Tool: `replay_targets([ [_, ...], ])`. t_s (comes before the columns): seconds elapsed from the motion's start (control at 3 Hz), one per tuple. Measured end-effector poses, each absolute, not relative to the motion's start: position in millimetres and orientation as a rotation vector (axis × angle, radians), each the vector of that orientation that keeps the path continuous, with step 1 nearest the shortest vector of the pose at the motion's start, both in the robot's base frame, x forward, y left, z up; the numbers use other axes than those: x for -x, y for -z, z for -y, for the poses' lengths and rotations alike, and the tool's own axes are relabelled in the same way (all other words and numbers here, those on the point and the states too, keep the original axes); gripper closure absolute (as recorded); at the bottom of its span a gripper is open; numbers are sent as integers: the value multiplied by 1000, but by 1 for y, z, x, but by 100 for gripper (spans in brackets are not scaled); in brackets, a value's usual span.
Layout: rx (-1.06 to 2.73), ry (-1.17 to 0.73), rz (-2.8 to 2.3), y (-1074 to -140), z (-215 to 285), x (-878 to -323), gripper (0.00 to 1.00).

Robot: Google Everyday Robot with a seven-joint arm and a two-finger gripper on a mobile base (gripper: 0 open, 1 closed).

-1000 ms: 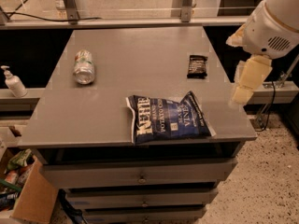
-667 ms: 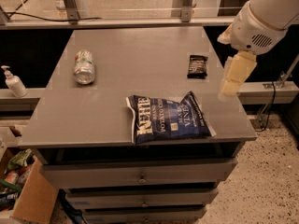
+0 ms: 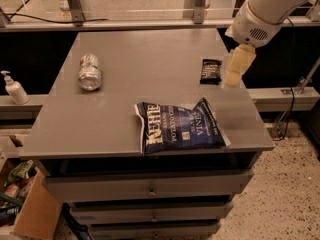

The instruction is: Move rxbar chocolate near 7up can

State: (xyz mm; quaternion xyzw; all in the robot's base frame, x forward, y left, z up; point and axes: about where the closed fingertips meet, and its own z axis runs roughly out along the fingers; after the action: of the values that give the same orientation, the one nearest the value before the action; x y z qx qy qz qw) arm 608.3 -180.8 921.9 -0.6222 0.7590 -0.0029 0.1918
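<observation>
The robot's gripper needs to next go to the rxbar chocolate and close on the bar's side [image 3: 218,71] farthest from the 7up can.
The rxbar chocolate [image 3: 210,70] is a small flat dark bar lying at the right side of the grey table [image 3: 150,49]. The 7up can [image 3: 89,72] lies on its side at the left of the table, silver with green on its label. My gripper [image 3: 236,70] hangs from the white arm at the upper right, just right of the bar and close above the table's right edge. Its pale fingers [image 3: 238,64] point down.
A large dark-blue chip bag [image 3: 179,126] lies at the table's front middle. A white pump bottle [image 3: 13,88] stands on a ledge left of the table. Drawers sit below the tabletop. A cardboard box [image 3: 25,204] with clutter stands on the floor at lower left.
My arm and gripper have moved left and toward the far side, from off the table's right edge to just beside the rxbar. The objects on the table have not moved.
</observation>
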Motion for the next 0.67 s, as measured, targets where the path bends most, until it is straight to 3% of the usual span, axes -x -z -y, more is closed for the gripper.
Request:
replay_targets([
  [0.67,1793,21,-2094,-897,190,-655,0],
])
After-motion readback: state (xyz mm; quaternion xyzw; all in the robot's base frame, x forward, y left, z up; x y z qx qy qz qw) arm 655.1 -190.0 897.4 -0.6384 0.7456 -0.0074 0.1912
